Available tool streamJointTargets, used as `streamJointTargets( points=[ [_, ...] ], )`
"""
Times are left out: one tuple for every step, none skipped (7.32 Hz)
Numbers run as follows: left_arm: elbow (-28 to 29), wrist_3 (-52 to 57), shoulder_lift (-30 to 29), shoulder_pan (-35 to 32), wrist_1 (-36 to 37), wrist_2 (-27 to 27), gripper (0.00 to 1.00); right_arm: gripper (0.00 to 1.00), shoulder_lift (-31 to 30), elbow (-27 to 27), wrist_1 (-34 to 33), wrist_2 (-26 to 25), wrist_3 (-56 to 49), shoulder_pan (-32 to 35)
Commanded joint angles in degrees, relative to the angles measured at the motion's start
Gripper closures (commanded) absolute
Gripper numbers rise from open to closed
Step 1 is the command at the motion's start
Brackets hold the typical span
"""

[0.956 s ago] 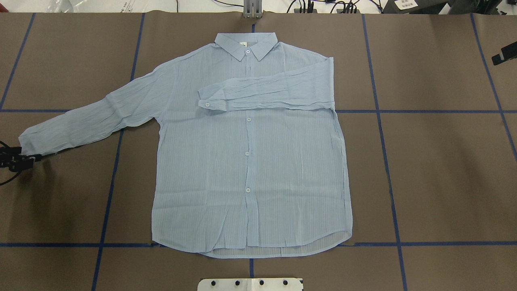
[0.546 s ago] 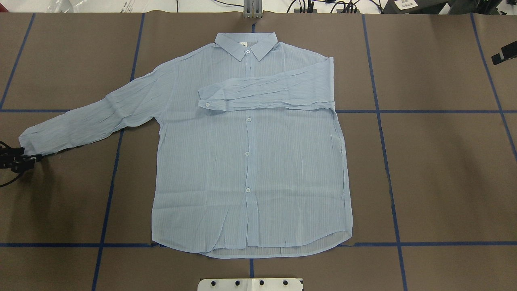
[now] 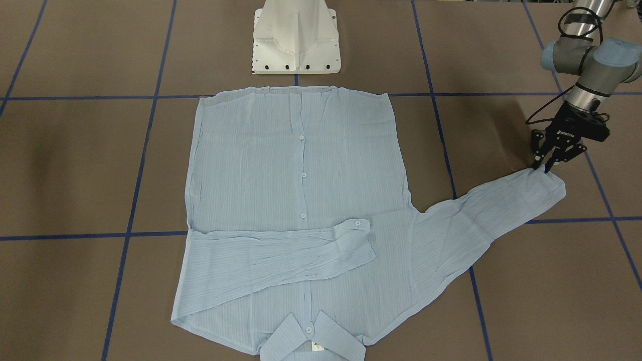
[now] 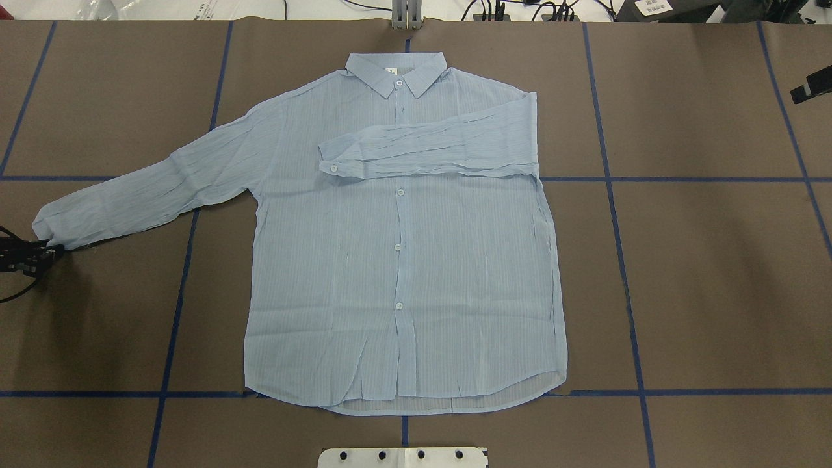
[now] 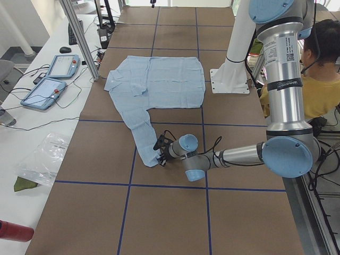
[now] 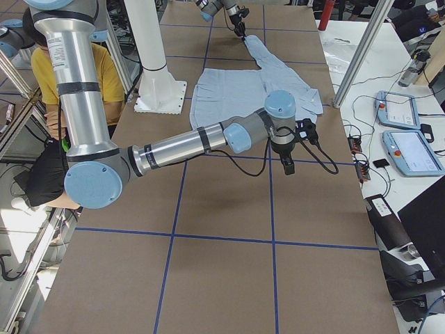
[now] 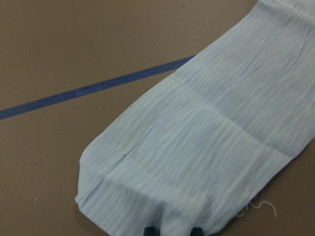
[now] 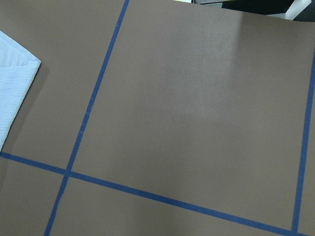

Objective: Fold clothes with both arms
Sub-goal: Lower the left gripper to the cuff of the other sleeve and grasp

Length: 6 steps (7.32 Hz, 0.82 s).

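My left gripper is to release the cuff's corner on the shirt front past the buttons [image 3: 259, 211], next to the folded sleeve.
The light blue striped shirt [image 4: 403, 260] lies flat, front up, with its collar at the far edge; it also shows in the front view [image 3: 296, 165]. One sleeve [image 4: 442, 146] is folded across the chest. The other sleeve stretches out toward my left side and ends in a cuff [image 4: 55, 227]. My left gripper [image 4: 53, 251] is closing on the cuff's corner, seen in the front view [image 3: 544, 169] and in the wrist view [image 7: 172, 230]. My right gripper [image 6: 287, 167] hovers beyond the shirt's other side, at the overhead view's right edge [image 4: 809, 88]. It is open.
The brown table cover [image 4: 715, 273] carries a grid of blue tape lines. The white pedestal base [image 3: 296, 40] stands at the robot's edge of the table. Tablets [image 5: 53, 77] and cables lie on a side bench. A person in yellow [image 5: 319, 90] sits behind the robot.
The cuff end of the outstretched sleeve has drawn in slightly and bunched at my left gripper. The rest of the shirt has not moved.
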Motion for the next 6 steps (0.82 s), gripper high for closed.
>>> streamJointTargets(
  points=[
    [-2.3, 0.0, 0.1, -0.1, 0.4, -0.9, 1.0, 0.0, 0.0, 0.0, 0.0, 0.0, 0.1, 0.0],
    [-4.3, 0.0, -0.3, -0.6, 1.2, -4.3, 1.0, 0.0, 0.0, 0.0, 0.0, -0.1, 0.2, 0.0],
    [-4.7, 0.1, -1.0, -3.3, 1.5, -7.0, 1.0, 0.0, 0.0, 0.0, 0.0, 0.0, 0.2, 0.0],
    [-5.0, 1.8, -2.4, -4.3, 1.5, -7.0, 1.0, 0.0, -0.1, 0.0, 0.0, -0.1, 0.2, 0.0],
    [-5.4, 3.6, -4.3, -5.7, 1.4, -6.5, 1.0, 0.0, -0.1, 0.0, 0.0, -0.1, 0.3, 0.0],
    [-7.3, 3.9, -7.7, -7.0, 1.4, -6.8, 1.0, 0.0, -0.1, 0.0, 0.0, -0.1, 0.3, 0.0]
  ],
)
